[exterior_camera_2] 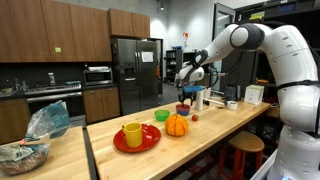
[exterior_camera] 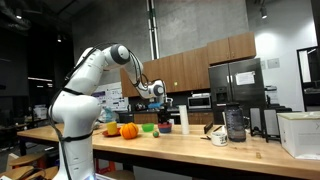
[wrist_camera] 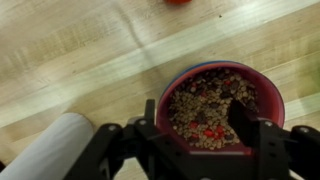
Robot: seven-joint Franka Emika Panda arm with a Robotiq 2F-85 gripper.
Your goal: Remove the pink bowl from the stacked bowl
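Observation:
I will close my gripper and pinch the pink bowl's rim (wrist_camera: 163,107), as my open fingers are on either side of the rim, on the side nearest the white cylinder.
In the wrist view the pink bowl (wrist_camera: 268,95) lies just below the camera, filled with brown and red bits. A thin blue edge of the stacked bowl (wrist_camera: 215,66) shows round its far rim, so the two are nested. My gripper (wrist_camera: 195,115) is open and low over the bowl: one finger is outside the left rim, the other over the contents. In both exterior views the gripper (exterior_camera: 160,101) (exterior_camera_2: 188,93) hangs right above the bowl stack (exterior_camera: 165,127) (exterior_camera_2: 182,108) on the wooden counter.
A white cylinder (wrist_camera: 55,150) (exterior_camera: 183,120) stands close beside the bowls. An orange pumpkin (exterior_camera_2: 176,125) (exterior_camera: 128,130), a green bowl (exterior_camera_2: 162,116) and a red plate (exterior_camera_2: 120,142) with a yellow cup (exterior_camera_2: 133,133) are nearby. A white box (exterior_camera: 300,133) stands at the counter's end.

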